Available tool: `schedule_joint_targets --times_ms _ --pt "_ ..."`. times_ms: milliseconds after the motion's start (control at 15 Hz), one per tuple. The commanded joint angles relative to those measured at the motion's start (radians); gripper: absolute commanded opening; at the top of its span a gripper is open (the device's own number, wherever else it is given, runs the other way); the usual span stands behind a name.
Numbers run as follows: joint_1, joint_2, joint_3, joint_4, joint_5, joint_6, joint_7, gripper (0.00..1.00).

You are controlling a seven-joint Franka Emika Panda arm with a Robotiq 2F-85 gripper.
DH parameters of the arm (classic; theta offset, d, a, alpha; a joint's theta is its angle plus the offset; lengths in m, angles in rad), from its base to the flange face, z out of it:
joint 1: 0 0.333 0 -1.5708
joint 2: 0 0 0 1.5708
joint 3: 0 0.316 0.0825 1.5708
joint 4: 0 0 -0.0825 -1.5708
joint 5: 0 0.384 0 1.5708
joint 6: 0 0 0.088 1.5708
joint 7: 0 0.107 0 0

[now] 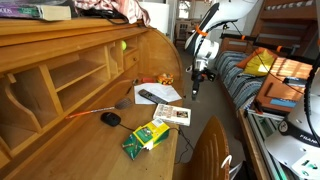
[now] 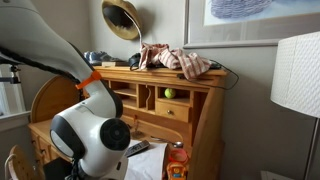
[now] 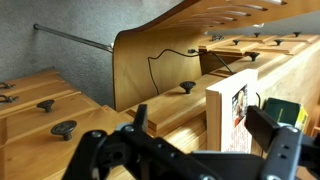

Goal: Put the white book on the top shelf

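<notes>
Next, my gripper needs to go to the white book's front edge [image 1: 188, 116] [image 3: 213, 120], the one facing away from the pigeonholes, and close there.
The white book [image 1: 172, 114], thin with reddish-brown print, lies flat on the open desk surface near its far end. In the wrist view the white book [image 3: 235, 120] shows edge-on between my two dark fingers. My gripper [image 1: 195, 86] hangs open beside the far end of the desk, a little away from the book and touching nothing. In the wrist view the gripper [image 3: 200, 118] has its jaws spread wide. The top shelf [image 1: 70, 28] is the long wooden board over the pigeonholes; in an exterior view the top shelf [image 2: 150, 72] carries clutter.
A green-and-yellow box [image 1: 146, 136] lies nearer the desk's front. A paper sheet [image 1: 160, 94], a black mouse [image 1: 110, 119] and an orange-handled spatula [image 1: 85, 113] are close by. Crumpled cloth [image 2: 185, 62] and a brass horn [image 2: 122, 18] occupy the top shelf. A chair back [image 1: 210, 150] stands beside the desk.
</notes>
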Motion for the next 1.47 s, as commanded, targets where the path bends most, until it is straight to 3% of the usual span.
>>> schedule_joint_targets --times_ms 0,67,400,1000,1400 --pt "0.000 0.073 -0.011 0.057 -0.019 -0.058 0.027 1.00" --pt "-0.001 0.028 -0.007 0.018 -0.002 -0.026 0.001 1.00" --pt "-0.029 0.074 0.006 0.052 0.047 -0.039 -0.022 1.00" --pt "-0.139 0.179 0.016 0.149 0.128 -0.246 -0.089 1.00" --pt "-0.121 0.221 0.029 0.154 0.143 -0.277 -0.114 1.00"
